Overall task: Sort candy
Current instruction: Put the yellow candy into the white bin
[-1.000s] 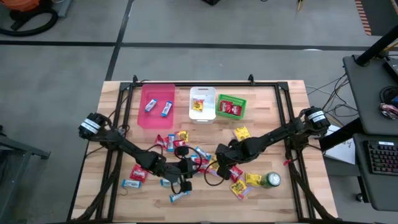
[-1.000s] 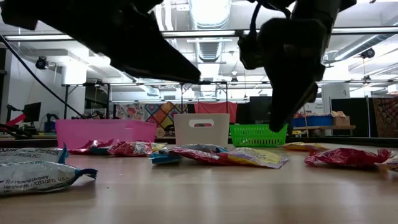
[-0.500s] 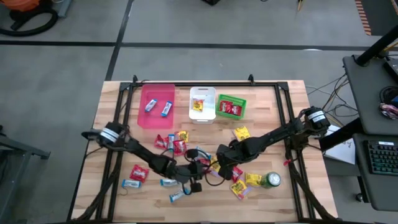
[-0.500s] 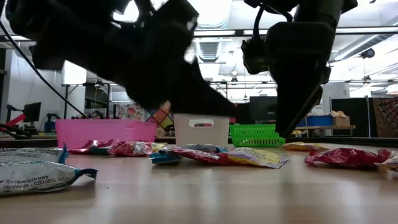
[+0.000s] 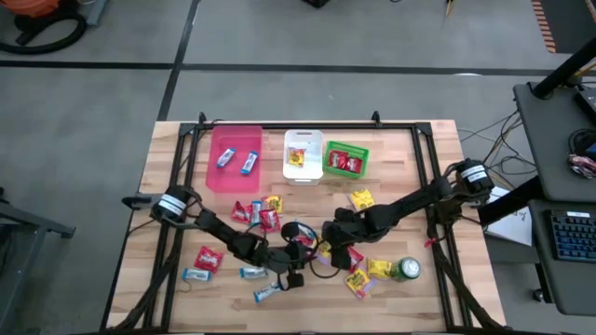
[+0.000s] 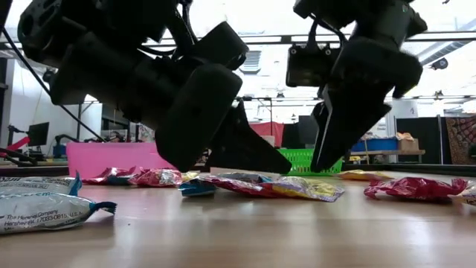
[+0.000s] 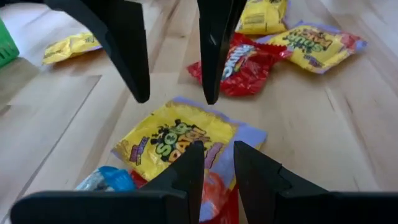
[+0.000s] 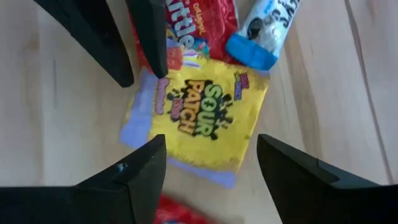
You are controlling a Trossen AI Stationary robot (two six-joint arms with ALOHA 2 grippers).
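I see the yellow candy packet lying over the red packet's edge beside my left gripper, so with my right gripper I should pinch its free part (image 8: 205,146) and lift it to the white bin.
A yellow candy packet (image 8: 199,118) lies flat on the table. My right gripper (image 8: 214,171) hangs over it, open wide, one finger on either side; in the low view its fingertips (image 6: 321,162) stand just above the packet (image 6: 297,187). My left gripper (image 7: 214,168) faces it from the table's left, low over the same packet (image 7: 177,140), its fingers a narrow gap apart with nothing between them. A red packet (image 8: 199,22) and a blue-and-silver bar (image 8: 267,28) lie right beside the yellow one.
Three bins stand at the far edge: pink (image 5: 235,172) with two bars, white (image 5: 303,169), green (image 5: 346,171). Loose candy lies around both grippers, such as a red packet (image 5: 207,259) and yellow ones (image 5: 361,197). A green can (image 5: 406,270) stands near right.
My right gripper has opened and tipped lower over the yellow packet. My left gripper has moved toward the table's right, up close to the right gripper, and lower to the table. The candy lies as before.
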